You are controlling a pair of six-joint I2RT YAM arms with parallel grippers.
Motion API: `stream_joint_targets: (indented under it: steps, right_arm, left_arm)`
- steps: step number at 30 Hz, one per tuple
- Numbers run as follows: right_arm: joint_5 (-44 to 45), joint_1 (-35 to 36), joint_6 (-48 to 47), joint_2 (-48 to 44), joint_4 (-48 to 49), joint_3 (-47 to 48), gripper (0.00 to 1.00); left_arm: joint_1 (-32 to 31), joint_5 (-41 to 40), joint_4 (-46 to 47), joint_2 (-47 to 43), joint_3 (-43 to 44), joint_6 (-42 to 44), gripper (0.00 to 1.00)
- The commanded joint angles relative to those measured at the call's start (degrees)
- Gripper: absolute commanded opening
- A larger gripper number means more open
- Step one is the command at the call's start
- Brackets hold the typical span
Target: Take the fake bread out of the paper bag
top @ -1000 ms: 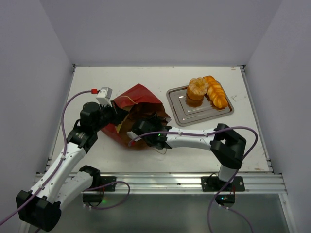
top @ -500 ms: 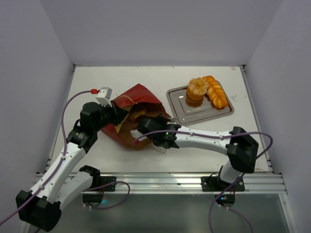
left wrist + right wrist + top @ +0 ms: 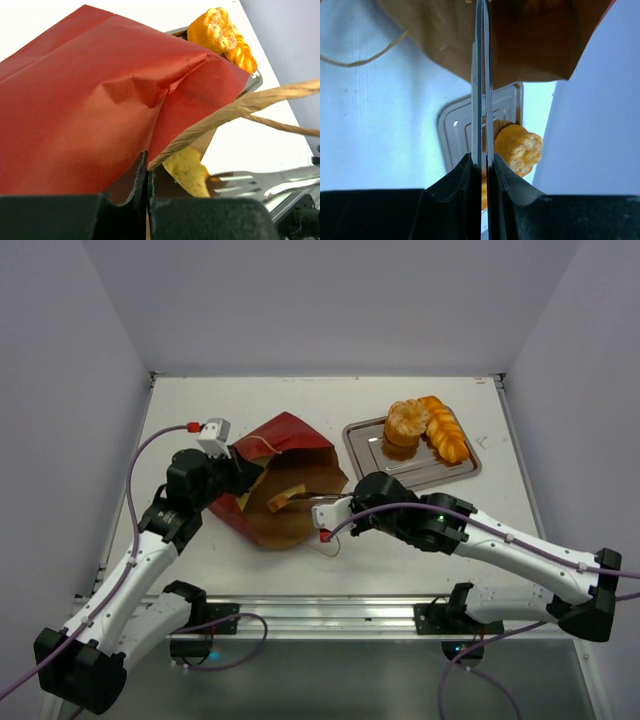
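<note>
Next, my right gripper releases the wedge of fake bread on the metal tray (image 3: 411, 468) (image 3: 464, 157) in front of the round bun.
The dark red paper bag (image 3: 283, 443) lies on its side, its brown mouth facing the arms. My left gripper (image 3: 240, 473) is shut on the bag's edge (image 3: 90, 100) next to a string handle (image 3: 240, 107). My right gripper (image 3: 338, 508) is shut on metal tongs (image 3: 312, 496), whose tips reach into the mouth and touch a pale yellow wedge of fake bread (image 3: 278, 502). The wedge (image 3: 187, 170) and the tongs (image 3: 260, 182) also show in the left wrist view. In the right wrist view the tongs' blades (image 3: 482, 75) stand almost together. A round bun (image 3: 405, 422) and a braided loaf (image 3: 445, 428) lie on the tray.
The shiny metal tray (image 3: 400, 475) sits on the table at the back right, just right of the bag. It also shows in the right wrist view (image 3: 457, 130) with the bun (image 3: 517, 147). A loose string handle (image 3: 330, 545) lies on the table by my right gripper.
My right arm has drawn back to the right, out of the bag's mouth, with the tongs. The yellow wedge now shows in the mouth. My left gripper has kept its hold.
</note>
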Motion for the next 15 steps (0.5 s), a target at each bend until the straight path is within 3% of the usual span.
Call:
stream_joint_targets:
  steps: [1,9,15]
  right_arm:
    - [-8.44,-2.33,2.5,-4.57,-4.55,-0.88,0.06]
    - [-19.17,-14.35,6.53,-16.17,-7.46,0.61,0.06]
    - [-16.9,-22.8,9.26,-21.28,-7.37,1.67,0.05]
  left_arm:
    - [-0.11,-2.65,1.74,1.19,2.2,-0.6,0.0]
    - [-0.11,-7.31,0.68,2.25,2.9,-0.51,0.0]
    - [-0.11,-7.31,0.42,2.52,2.9,-0.34,0.0]
